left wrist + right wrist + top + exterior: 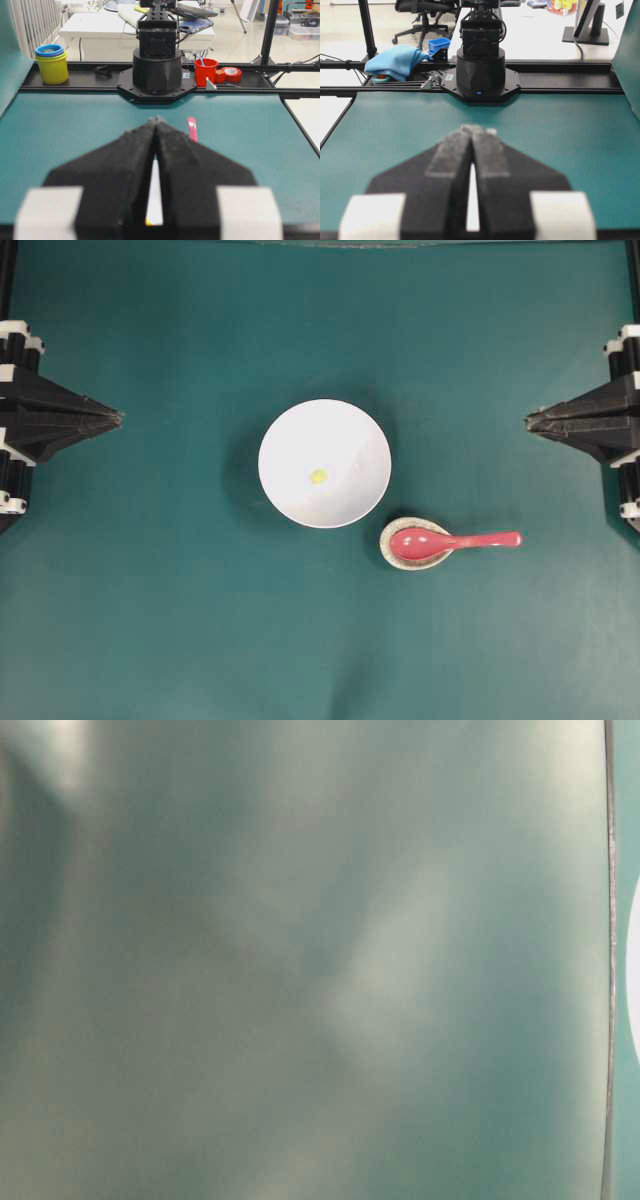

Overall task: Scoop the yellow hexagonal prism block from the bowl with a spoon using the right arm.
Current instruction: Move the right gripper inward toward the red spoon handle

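Observation:
I will next close my right gripper on the pink-red spoon by its handle's scoop end (475, 540), just outside the speckled spoon rest.
The white bowl (324, 463) stands at the middle of the teal table, with the tiny yellow hexagonal block (318, 476) lying inside it. The pink-red spoon (450, 541) lies to the bowl's lower right, its scoop in a small speckled spoon rest (396, 557) and its handle pointing right. My left gripper (118, 417) is shut and empty at the far left edge. My right gripper (528, 421) is shut and empty at the far right edge, above and right of the spoon handle. In the left wrist view the shut gripper (157, 120) hides most of the bowl; the spoon handle (192, 129) shows beside it.
The opposite arm's black base (157, 70) stands at the table's far edge in the left wrist view, with a yellow cup stack (51, 64) and a red cup (205, 71) on the rail behind. The table-level view is blurred teal.

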`<state>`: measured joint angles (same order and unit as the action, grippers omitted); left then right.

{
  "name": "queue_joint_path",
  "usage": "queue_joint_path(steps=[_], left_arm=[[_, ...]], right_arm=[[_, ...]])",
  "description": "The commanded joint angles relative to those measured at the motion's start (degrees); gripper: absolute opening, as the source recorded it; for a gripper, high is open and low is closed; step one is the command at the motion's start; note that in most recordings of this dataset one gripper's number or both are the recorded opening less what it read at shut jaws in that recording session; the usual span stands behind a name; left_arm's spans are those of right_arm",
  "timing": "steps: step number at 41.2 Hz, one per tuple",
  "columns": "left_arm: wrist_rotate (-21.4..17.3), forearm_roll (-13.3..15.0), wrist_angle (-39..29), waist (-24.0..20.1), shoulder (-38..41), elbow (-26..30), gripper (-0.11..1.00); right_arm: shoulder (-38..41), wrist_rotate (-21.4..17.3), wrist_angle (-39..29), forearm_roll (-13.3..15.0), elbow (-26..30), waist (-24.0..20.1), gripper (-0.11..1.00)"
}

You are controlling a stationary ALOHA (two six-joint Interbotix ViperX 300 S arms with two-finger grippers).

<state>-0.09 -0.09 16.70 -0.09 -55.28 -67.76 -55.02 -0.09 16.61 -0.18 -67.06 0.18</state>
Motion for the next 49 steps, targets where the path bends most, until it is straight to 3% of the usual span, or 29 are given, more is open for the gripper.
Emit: queue_joint_path(steps=[1, 15, 24, 27, 41, 49], left_arm=[[0.44, -0.53, 0.35, 0.0, 0.0, 1.14, 0.0], [0.44, -0.53, 0.97, -0.09, 0.18, 1.05, 0.0], [0.44, -0.53, 0.97, 0.0, 0.44, 1.05, 0.0], [0.44, -0.53, 0.88, -0.09, 0.44, 1.05, 0.0], [0.35, -0.53, 0.97, 0.0, 0.53, 1.05, 0.0], [-0.35, -0.62, 1.05, -0.09, 0.35, 1.05, 0.0]], right_arm=[[0.35, 0.0, 0.35, 0.0, 1.05, 0.35, -0.01], [0.44, -0.35, 0.26, -0.09, 1.58, 0.35, 0.03], [0.62, -0.26, 0.0, -0.09, 1.58, 0.35, 0.5], [0.79, -0.26, -0.18, -0.09, 1.49, 0.35, 0.58], [5.45, -0.35, 0.35, -0.09, 0.18, 0.18, 0.54], [11.51, -0.44, 2.81, -0.26, -0.97, -2.11, 0.54]])
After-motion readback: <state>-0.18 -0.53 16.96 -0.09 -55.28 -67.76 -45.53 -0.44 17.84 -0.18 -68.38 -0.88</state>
